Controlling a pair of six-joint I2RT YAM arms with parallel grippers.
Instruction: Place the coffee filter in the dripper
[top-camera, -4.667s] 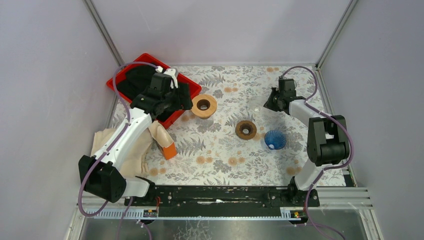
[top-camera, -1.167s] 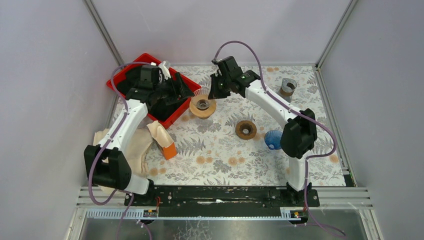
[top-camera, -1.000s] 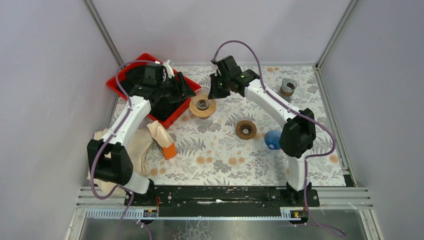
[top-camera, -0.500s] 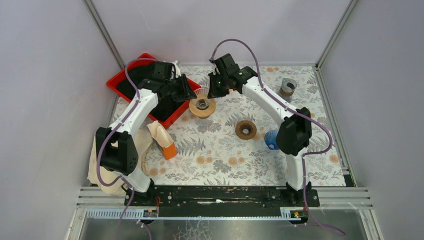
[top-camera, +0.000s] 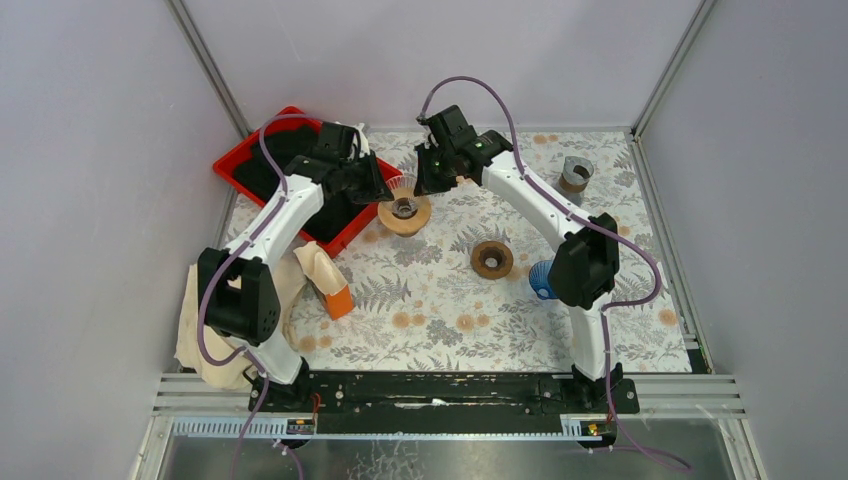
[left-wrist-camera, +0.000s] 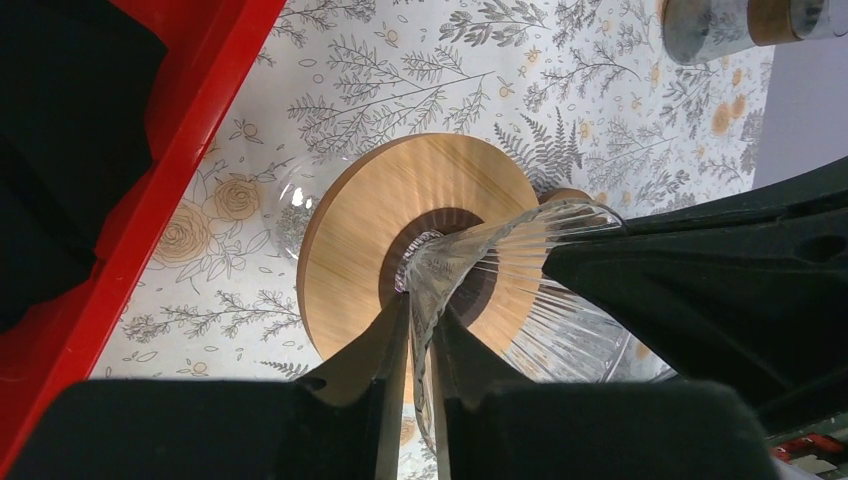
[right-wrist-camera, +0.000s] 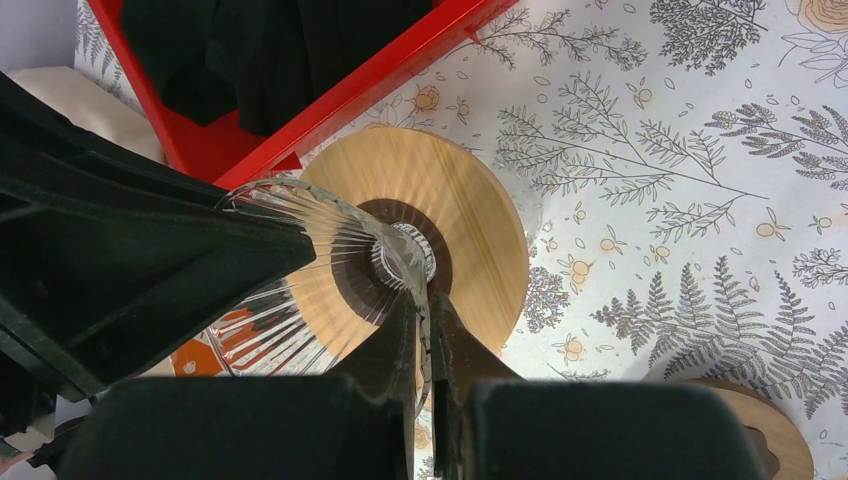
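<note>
My right gripper has a place to let go of the dripper, now held just above its wooden base. It will set it down on the clear glass vessel (top-camera: 426, 217) (right-wrist-camera: 470, 305) between the red tray and the brown ring.
The dripper (top-camera: 404, 187) is a clear ribbed glass cone, held just above its round wooden base (top-camera: 405, 215). My right gripper (top-camera: 426, 180) is shut on the cone's wall from the right, with its fingers either side of the glass (right-wrist-camera: 428, 310). My left gripper (top-camera: 384, 188) comes in from the tray side and is shut on the opposite wall (left-wrist-camera: 425, 320). Both wrist views show the ribbed glass (left-wrist-camera: 520, 260) (right-wrist-camera: 300, 250) over the wooden disc (left-wrist-camera: 360, 230) (right-wrist-camera: 470, 220). A beige folded paper (top-camera: 314, 263), apparently the coffee filter, sticks out of the orange box left of centre.
A red tray (top-camera: 232, 163) holding black cloth sits at the back left. The orange box (top-camera: 338, 300) and beige cloth (top-camera: 225, 310) lie at the left. A brown ring (top-camera: 491, 259), a blue cone (top-camera: 543, 283) and a grey jar (top-camera: 576, 174) stand to the right.
My left gripper has moved right from over the red tray to the dripper and shut on its wall. The right gripper has kept its hold and moved far to the left and up.
</note>
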